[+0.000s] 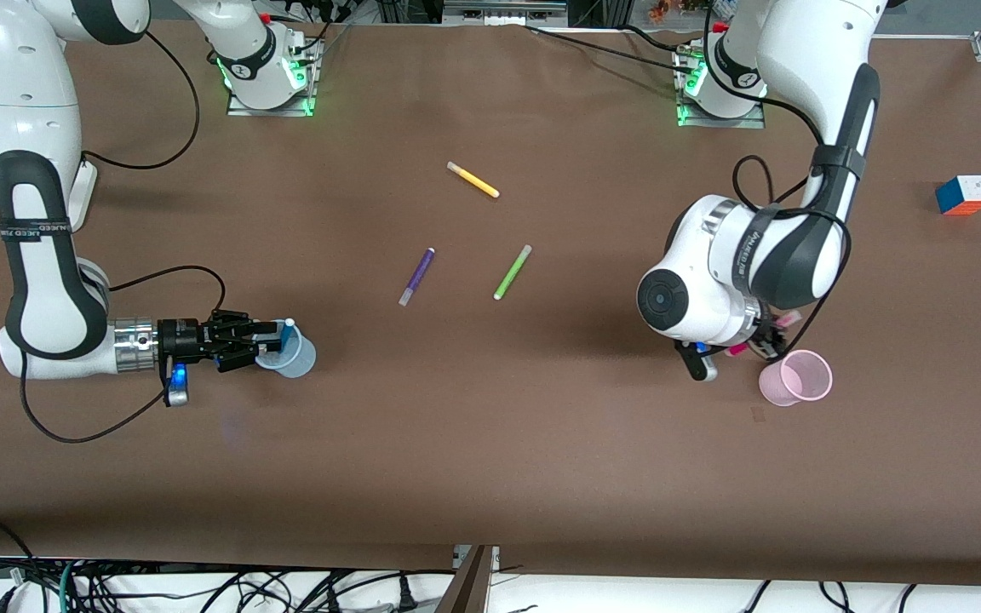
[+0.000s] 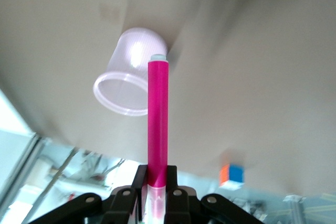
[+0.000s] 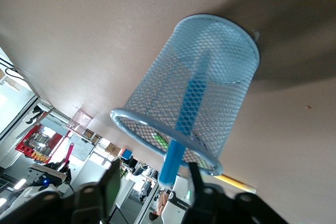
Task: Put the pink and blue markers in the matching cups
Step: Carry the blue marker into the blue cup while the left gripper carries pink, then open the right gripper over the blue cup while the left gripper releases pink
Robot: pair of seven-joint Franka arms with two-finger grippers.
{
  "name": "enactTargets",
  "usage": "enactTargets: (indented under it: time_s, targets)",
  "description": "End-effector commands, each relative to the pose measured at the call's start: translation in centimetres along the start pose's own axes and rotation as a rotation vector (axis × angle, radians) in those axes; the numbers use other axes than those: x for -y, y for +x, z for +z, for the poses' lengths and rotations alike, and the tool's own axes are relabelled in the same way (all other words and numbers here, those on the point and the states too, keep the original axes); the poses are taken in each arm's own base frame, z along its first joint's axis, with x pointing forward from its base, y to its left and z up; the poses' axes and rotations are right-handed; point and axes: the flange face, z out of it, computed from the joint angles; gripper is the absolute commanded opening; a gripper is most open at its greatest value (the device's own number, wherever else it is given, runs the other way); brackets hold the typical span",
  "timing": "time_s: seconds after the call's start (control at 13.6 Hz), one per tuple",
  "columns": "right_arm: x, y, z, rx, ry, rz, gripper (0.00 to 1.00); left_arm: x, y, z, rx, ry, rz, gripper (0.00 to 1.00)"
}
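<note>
I will let go of the pink marker with my left gripper inside the pale pink cup [image 1: 804,379] [image 2: 124,91], so it leans on the cup's rim.
The pink marker [image 2: 157,119] is gripped at its paler end by my left gripper [image 2: 157,174], which is shut on it. In the front view that gripper [image 1: 754,345] is low over the table beside the pale pink cup [image 1: 797,377], and the marker [image 1: 738,349] barely shows. The marker's free end is beside the cup's wall [image 2: 126,77], outside the cup. The blue marker [image 1: 289,332] stands leaning inside the pale blue mesh cup [image 1: 295,362]. My right gripper [image 1: 262,342] is at that cup's rim, open, with its fingers apart on either side of the marker's [image 3: 189,103] upper end. The gripper [image 3: 153,182] is not touching the marker or the cup [image 3: 226,61].
A yellow marker [image 1: 473,180], a dark purple marker [image 1: 416,277] and a lime green marker [image 1: 513,272] lie at the table's middle, farther from the front camera than both cups. A colour cube [image 1: 964,195] sits toward the left arm's end of the table.
</note>
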Motion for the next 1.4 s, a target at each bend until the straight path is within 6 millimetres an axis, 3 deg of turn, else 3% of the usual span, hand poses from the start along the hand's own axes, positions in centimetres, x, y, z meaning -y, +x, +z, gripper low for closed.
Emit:
enactTargets:
  time_s: [0.0, 0.07, 0.29, 0.44, 0.66, 0.81, 1.03, 1.18, 1.33]
  targets:
    - [0.7, -1.0, -0.8, 0.044, 0.033, -0.015, 0.99, 0.7, -1.8, 0.8, 0.085, 0.019, 0.06, 0.03]
    - [1.2, -1.5, -1.5, 0.043, 0.031, -0.017, 0.99, 1.1, -2.3, 1.6, 0.09, 0.006, 0.057, 0.01]
    - [4.1, -5.9, -5.0, -0.039, -0.051, -0.082, 0.99, 2.9, -3.0, 5.3, 0.102, -0.034, 0.025, 0.01]
    - [6.2, -9.6, -6.9, -0.139, -0.206, -0.161, 0.99, 4.3, -3.1, 7.8, 0.087, -0.022, 0.018, 0.02]
    - [8.6, -16.0, -10.1, -0.305, -0.477, -0.276, 0.99, 4.6, -2.0, 9.0, 0.084, -0.013, 0.033, 0.03]
    - [11.1, -21.6, -10.7, -0.416, -0.659, -0.377, 0.99, 5.9, -2.3, 9.9, 0.056, 0.033, 0.024, 0.03]
    - [13.1, -27.9, -10.0, -0.537, -0.955, -0.459, 0.99, 6.3, -2.0, 10.4, 0.052, 0.063, 0.03, 0.07]
    - [13.5, -31.7, -11.6, -0.562, -0.972, -0.483, 0.99, 6.0, -1.7, 9.8, 0.055, 0.068, 0.03, 1.0]
    - [12.7, -34.0, -13.0, -0.526, -0.99, -0.488, 0.99, 5.5, -1.2, 8.9, 0.055, 0.074, 0.039, 1.0]
